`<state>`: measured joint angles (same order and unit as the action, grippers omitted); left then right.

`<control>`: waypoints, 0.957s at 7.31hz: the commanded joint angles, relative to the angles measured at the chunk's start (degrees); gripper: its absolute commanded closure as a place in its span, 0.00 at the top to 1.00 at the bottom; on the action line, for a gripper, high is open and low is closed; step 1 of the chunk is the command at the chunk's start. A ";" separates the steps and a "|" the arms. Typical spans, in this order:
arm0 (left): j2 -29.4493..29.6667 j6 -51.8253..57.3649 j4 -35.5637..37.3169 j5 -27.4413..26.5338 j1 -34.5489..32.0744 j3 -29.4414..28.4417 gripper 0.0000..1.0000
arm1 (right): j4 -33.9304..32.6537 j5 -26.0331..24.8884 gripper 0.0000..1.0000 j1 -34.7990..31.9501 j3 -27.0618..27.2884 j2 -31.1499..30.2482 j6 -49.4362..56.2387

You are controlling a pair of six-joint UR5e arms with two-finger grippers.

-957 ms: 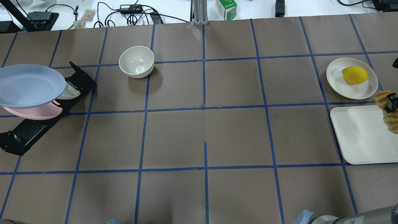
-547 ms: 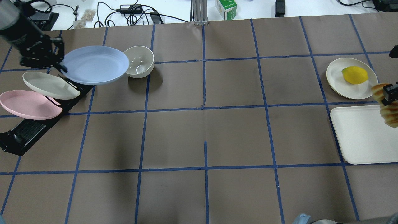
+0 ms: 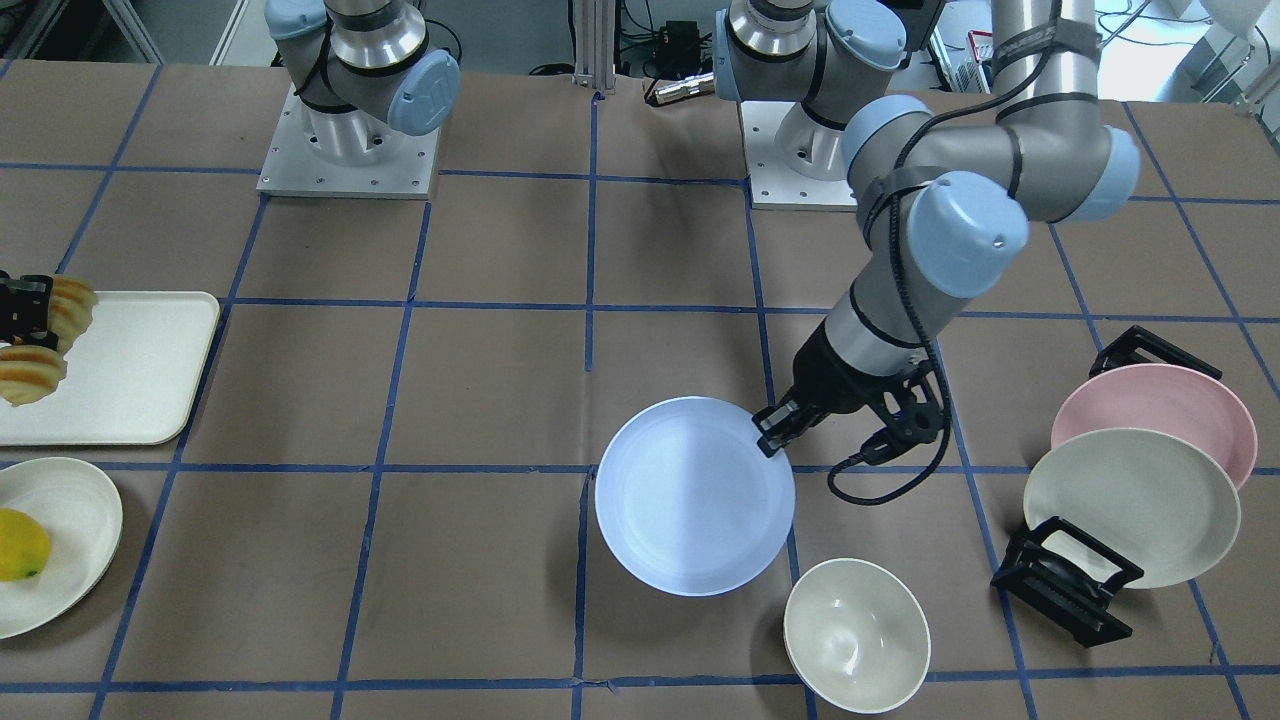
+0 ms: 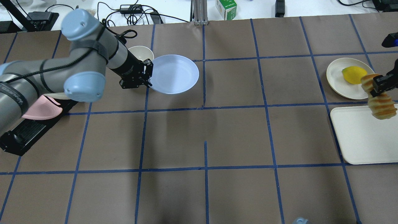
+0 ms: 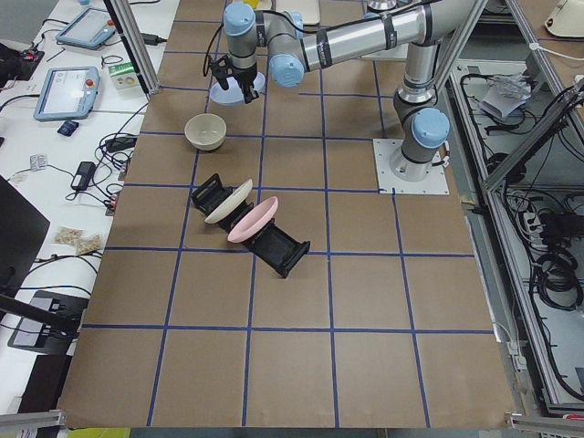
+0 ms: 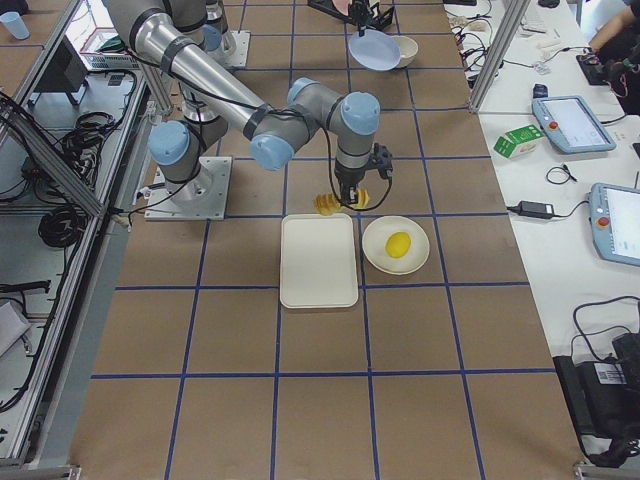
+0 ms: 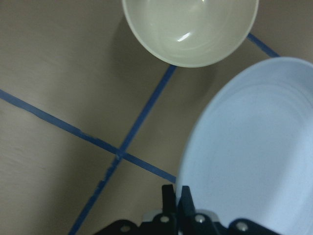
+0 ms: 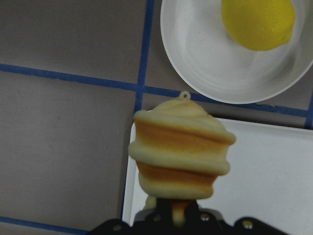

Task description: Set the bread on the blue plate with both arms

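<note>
Next, I set the blue plate down with my left gripper over the tape crossing at its edge (image 3: pixel 589 473) that faces the white tray. The plate is now held beside the white bowl.
My left gripper (image 4: pixel 148 82) is shut on the rim of the blue plate (image 4: pixel 174 73) and holds it level in the air beside the white bowl (image 4: pixel 139 53). The plate also shows in the front view (image 3: pixel 694 495) and the left wrist view (image 7: pixel 254 147). My right gripper (image 4: pixel 377 84) is shut on the bread (image 4: pixel 380 101), an orange and pale-yellow ridged loaf. It hangs over the corner of the white tray (image 4: pixel 363 140). The bread shows in the right wrist view (image 8: pixel 180 149) and the front view (image 3: pixel 42 340).
A yellow lemon (image 4: pixel 353 74) lies on a cream plate (image 4: pixel 337 79) at the far right. A black dish rack (image 3: pixel 1070 585) holds a pink plate (image 3: pixel 1165 400) and a cream plate (image 3: pixel 1130 505) at the left. Blue tape lines cross the brown table.
My left arm has swung the blue plate rightward from the rack, past the white bowl, toward the table's middle. My right gripper has carried the bread a little inward and away from me.
</note>
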<state>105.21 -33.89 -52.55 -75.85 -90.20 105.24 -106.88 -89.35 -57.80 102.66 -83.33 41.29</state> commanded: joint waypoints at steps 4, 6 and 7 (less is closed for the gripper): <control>5.26 -3.55 6.85 1.23 -8.06 4.53 0.00 | 0.54 0.84 0.08 -12.84 0.00 0.45 -14.02; 6.31 -4.52 6.85 1.23 -8.51 4.53 0.00 | 0.71 1.02 0.08 -14.44 0.00 0.45 -17.10; 6.93 -4.61 7.11 1.14 -8.59 4.45 0.00 | 0.02 1.02 0.08 -16.80 -0.35 0.45 -18.34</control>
<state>111.39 -38.34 -45.65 -74.62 -98.62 109.75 -106.40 -88.37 -72.41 102.54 -82.90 24.83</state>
